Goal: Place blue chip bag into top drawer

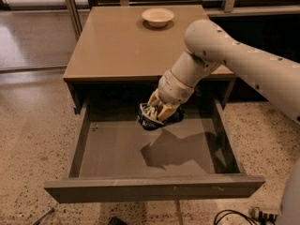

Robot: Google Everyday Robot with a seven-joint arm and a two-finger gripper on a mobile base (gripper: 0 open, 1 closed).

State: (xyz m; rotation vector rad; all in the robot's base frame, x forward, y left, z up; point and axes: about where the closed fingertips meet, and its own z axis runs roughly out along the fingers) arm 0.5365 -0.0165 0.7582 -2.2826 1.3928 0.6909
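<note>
The blue chip bag, now hanging well above the drawer's bottom, will be released by my gripper on the middle of the top drawer's bottom [153, 148], halfway between the drawer's two sides.
The top drawer [154, 187] is pulled wide open below the tan cabinet top [117, 46]. My gripper [157, 112] reaches down over the open drawer, in front of the cabinet's front edge. It is shut on the blue chip bag [159, 120], a crumpled navy bag with white markings that bulges out below and beside the fingers [165, 110]. The bag hangs well above the drawer floor; it does not touch it. The arm's shadow lies on the drawer floor in front of the bag.
A round cream bowl [158, 17] stands at the back of the cabinet top. Speckled floor [28, 139] surrounds the cabinet. Cables [239, 215] lie on the floor at the bottom right. Metal legs and dark furniture stand behind.
</note>
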